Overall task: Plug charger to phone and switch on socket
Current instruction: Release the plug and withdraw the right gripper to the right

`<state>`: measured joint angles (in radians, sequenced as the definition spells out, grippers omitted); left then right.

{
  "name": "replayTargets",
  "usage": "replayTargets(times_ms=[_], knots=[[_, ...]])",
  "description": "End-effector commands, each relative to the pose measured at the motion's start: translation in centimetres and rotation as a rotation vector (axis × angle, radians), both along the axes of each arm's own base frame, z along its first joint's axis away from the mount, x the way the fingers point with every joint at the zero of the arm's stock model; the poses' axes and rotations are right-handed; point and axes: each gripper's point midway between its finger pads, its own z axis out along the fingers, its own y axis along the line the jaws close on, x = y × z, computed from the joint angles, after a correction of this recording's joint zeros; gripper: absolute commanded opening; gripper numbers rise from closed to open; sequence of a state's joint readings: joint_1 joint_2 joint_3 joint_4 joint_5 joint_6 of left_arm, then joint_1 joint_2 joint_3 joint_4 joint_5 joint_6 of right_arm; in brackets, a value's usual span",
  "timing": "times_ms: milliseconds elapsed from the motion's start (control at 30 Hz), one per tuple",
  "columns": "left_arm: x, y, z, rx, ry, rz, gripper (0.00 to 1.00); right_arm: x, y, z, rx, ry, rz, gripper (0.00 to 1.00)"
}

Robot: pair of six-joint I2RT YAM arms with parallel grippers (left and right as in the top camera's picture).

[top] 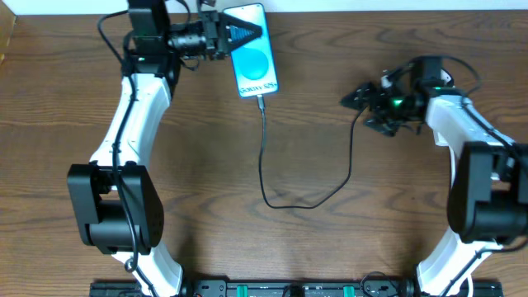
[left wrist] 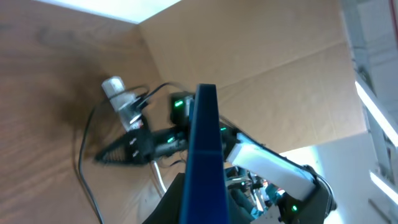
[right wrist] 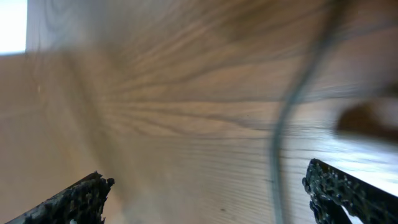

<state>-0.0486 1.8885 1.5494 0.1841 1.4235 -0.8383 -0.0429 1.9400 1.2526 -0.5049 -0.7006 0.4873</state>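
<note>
My left gripper is holding the phone. It will let the phone go on the bare table (top: 304, 145) near the middle.
The phone (top: 252, 49) is held up above the table, its light blue screen up. My left gripper (top: 229, 36) is shut on its left side; in the left wrist view the phone shows edge-on as a dark blue bar (left wrist: 203, 149). The charger's thin black cable (top: 264, 157) is plugged into the phone's bottom end and loops across the table towards my right gripper (top: 356, 112). That gripper is open and empty, with the blurred cable (right wrist: 281, 149) between its fingers (right wrist: 211, 199). A small white socket (left wrist: 118, 93) stands beside it. The white socket is partly hidden under the right arm.
The right arm (top: 462, 132) stretches in from the right edge and the left arm (top: 132, 107) stands along the left side. A brown cardboard wall (left wrist: 261, 56) stands behind the right arm in the left wrist view.
</note>
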Motion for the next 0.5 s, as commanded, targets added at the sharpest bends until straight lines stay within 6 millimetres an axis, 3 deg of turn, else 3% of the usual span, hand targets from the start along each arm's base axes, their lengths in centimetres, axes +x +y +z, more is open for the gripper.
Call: replayTargets(times_ms=[0, 100, 133, 200, 333, 467], knots=[[0.0, -1.5, -1.0, 0.071, -0.028, 0.056, 0.07, 0.8, -3.4, 4.3, -0.120, -0.154, -0.031, 0.99], [0.6, -1.6, -5.9, 0.237, 0.110, 0.183, 0.08, 0.8, -5.2, 6.6, -0.214, -0.212, -0.074, 0.99], [0.4, -1.4, -8.6, 0.351, 0.159, 0.233, 0.07, 0.6, -5.8, 7.8, -0.259, -0.243, -0.089, 0.99], [-0.6, -1.4, -11.3, 0.491, 0.176, 0.248, 0.07, 0.5, -6.4, 9.3, -0.299, -0.284, -0.103, 0.99], [-2.8, -2.4, -14.6, 0.663, 0.181, 0.199, 0.08, 0.4, -7.0, 11.4, -0.335, -0.341, -0.126, 0.99], [-3.8, -3.7, -16.1, 0.719, 0.196, 0.174, 0.08, 0.4, -6.9, 11.4, -0.335, -0.339, -0.126, 0.99]])
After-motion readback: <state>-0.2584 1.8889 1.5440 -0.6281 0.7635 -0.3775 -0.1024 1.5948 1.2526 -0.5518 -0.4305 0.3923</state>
